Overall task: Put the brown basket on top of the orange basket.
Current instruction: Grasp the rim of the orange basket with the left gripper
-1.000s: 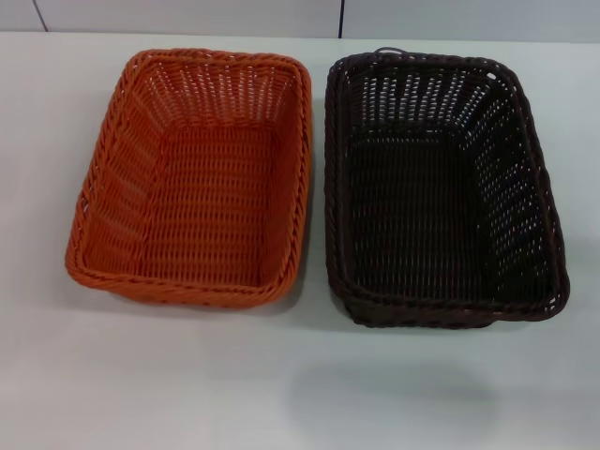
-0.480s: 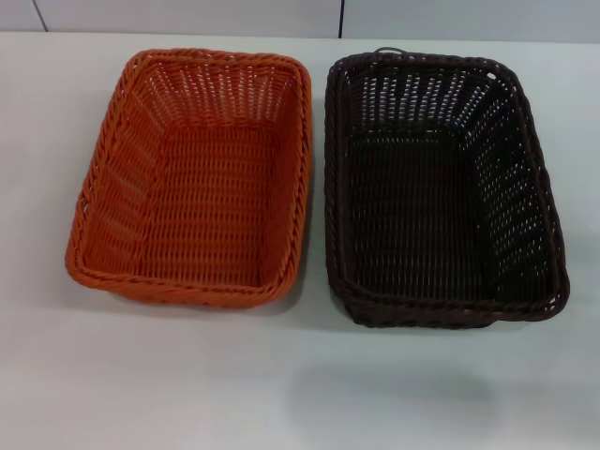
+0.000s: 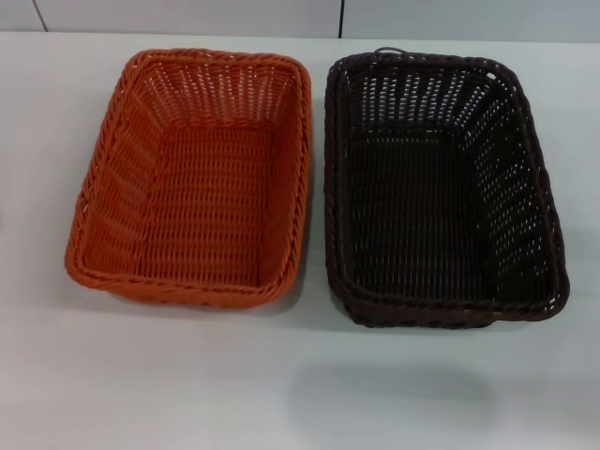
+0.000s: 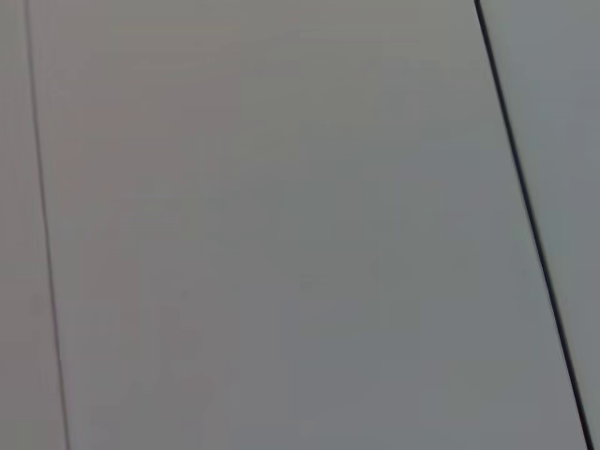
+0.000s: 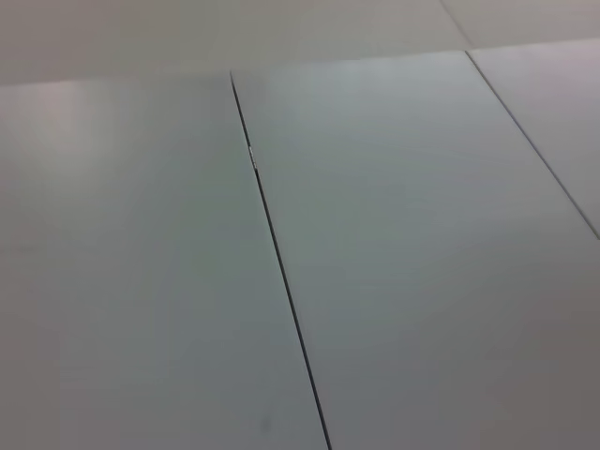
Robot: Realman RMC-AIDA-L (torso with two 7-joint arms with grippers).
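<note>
The rim of the orange basket will be gripped by my left gripper, which will close on it at the middle of its long side (image 3: 100, 152) away from the brown basket.
The orange basket (image 3: 192, 178) sits on the white table at the left in the head view, open side up and empty. The brown basket (image 3: 436, 187) sits right beside it on the right, open side up and empty, their long sides nearly touching. Neither gripper shows in the head view. The left wrist and right wrist views show only plain grey panels with thin dark seams, no basket and no fingers.
The white table (image 3: 300, 384) runs wide in front of both baskets. A pale wall with a dark vertical seam (image 3: 340, 17) stands behind the table's far edge.
</note>
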